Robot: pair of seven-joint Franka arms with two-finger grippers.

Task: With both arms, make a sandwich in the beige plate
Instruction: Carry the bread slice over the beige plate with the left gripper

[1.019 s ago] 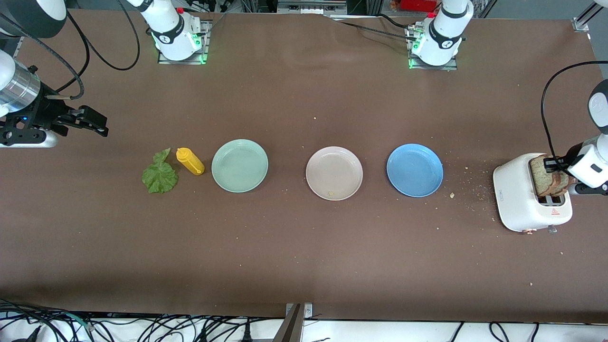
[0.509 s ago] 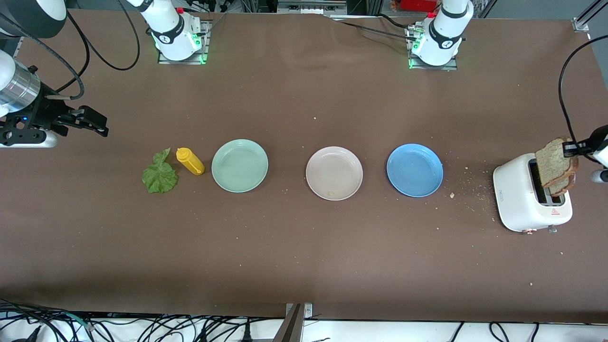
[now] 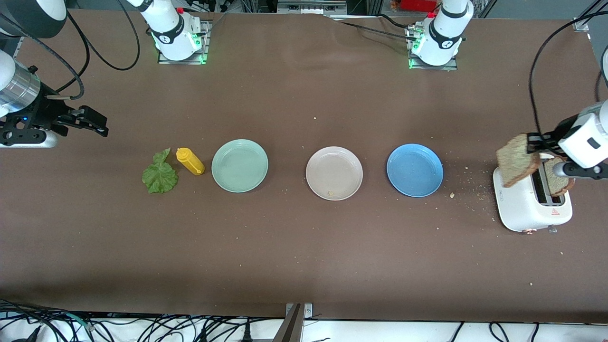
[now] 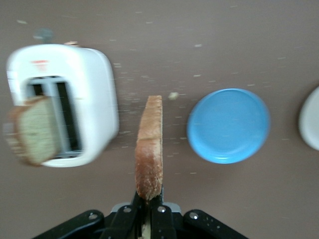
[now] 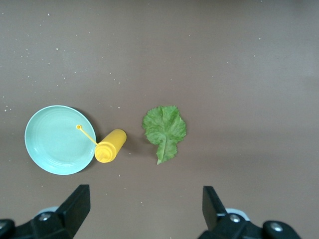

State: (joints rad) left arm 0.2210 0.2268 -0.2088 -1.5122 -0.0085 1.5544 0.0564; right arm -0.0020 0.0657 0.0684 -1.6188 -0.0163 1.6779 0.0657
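The robot's left gripper needs to release the brown bread slice flat on the middle of the beige plate (image 3: 337, 172).
My left gripper (image 3: 536, 141) is shut on the top edge of a brown bread slice (image 3: 517, 159), which hangs upright in the air over the toaster's edge on the blue plate's side. The left wrist view shows the slice (image 4: 149, 142) edge-on, clamped in the gripper (image 4: 148, 200). A second slice (image 3: 558, 175) stands in the white toaster (image 3: 522, 204). The beige plate (image 3: 334, 166) lies mid-table with only a crumb in it. A green lettuce leaf (image 3: 160, 175) lies toward the right arm's end. My right gripper (image 3: 97, 126) waits open above the table near that end, with nothing in it (image 5: 144, 204).
A mint-green plate (image 3: 240, 165) and a blue plate (image 3: 414, 170) flank the beige one. A yellow squeeze bottle (image 3: 190, 161) stands between the lettuce and the mint plate. Crumbs are scattered between the blue plate and the toaster.
My left gripper has pulled one bread slice up out of the toaster and carried it toward the blue plate. The other slice stays in its slot. The right arm has not moved.
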